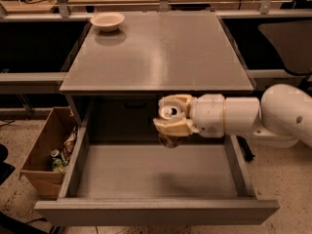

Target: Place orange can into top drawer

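Observation:
The robot's gripper should set the orange can down on the middle of the open lower drawer's grey bottom (150, 167).
My gripper (171, 115) reaches in from the right on a white arm and is shut on the brown can (169, 137). The can stands upright between the cream fingers, its silver pull-tab top showing at the top and its brown body hanging below. The gripper holds it in the air over the back middle of the open lower drawer (146, 211), a wide shallow grey drawer with a flat floor, low sides and a plain front panel. The can is above the drawer floor and does not touch it.
The grey cabinet top (156, 52) lies behind the drawer, with a small pale bowl (107, 21) at its back left corner. A brown cardboard box (44, 155) with litter and a small green can (56, 155) stands on the floor left of the drawer.

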`<control>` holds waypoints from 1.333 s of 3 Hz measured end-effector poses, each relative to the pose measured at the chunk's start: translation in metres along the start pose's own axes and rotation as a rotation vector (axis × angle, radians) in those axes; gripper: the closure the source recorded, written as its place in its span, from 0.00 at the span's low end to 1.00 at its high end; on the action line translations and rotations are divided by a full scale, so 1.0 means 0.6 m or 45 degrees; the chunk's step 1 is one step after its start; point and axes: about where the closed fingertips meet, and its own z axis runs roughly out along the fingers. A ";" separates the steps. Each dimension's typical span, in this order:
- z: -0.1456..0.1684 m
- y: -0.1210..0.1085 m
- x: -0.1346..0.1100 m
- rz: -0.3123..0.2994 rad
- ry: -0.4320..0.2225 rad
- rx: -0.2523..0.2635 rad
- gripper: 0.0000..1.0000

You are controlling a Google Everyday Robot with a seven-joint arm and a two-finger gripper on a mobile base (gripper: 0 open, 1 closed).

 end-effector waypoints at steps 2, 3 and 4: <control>-0.007 -0.009 0.080 -0.125 -0.012 0.112 1.00; 0.022 -0.008 0.108 -0.017 -0.007 0.047 1.00; 0.091 0.016 0.160 0.086 -0.025 -0.058 1.00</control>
